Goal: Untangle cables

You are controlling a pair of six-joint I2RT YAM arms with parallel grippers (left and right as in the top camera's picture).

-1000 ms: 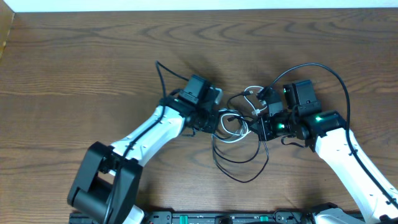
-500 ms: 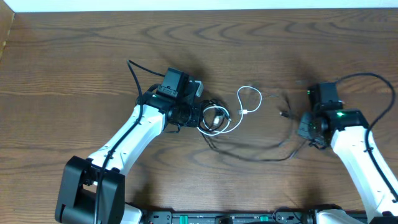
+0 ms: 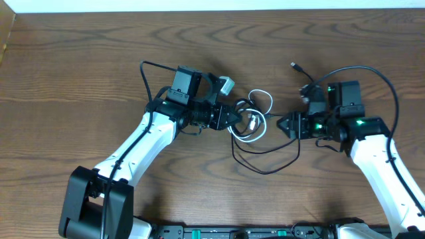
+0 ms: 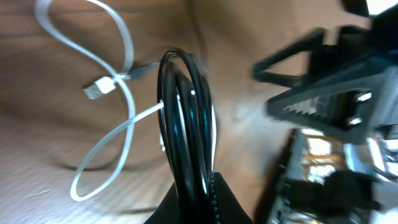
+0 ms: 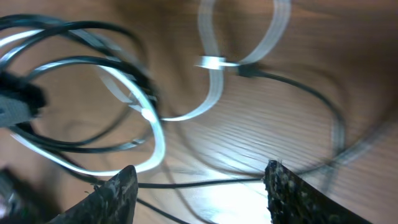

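Note:
My left gripper pinches white cable and black loops together, so it should set the bundle down and take the black loops alone (image 4: 198,134).
The thin black cable (image 3: 264,171) is bundled in loops at the table's middle, and one long strand of it sags toward the front. My left gripper (image 3: 229,118) is shut on those black loops (image 4: 186,124), which run down between its fingertips (image 4: 217,202). The white cable (image 3: 257,117) curls through and beside the loops, with its plug (image 4: 94,89) lying loose. My right gripper (image 3: 282,125) faces the tangle from the right and is open. Between its fingers (image 5: 115,193) a black strand (image 5: 199,182) hangs above the wood, untouched. A small plug end (image 3: 293,66) shows behind the right arm.
Thick black cords (image 3: 388,89) arc off both arms' wrists. The wooden table (image 3: 80,60) ends at a white strip along the back. The right gripper's open jaws show in the left wrist view (image 4: 323,93), close to the bundle.
The arms had pulled apart, then closed in again toward the middle. The right gripper has opened and let go of the black cable. The left gripper still holds the loops.

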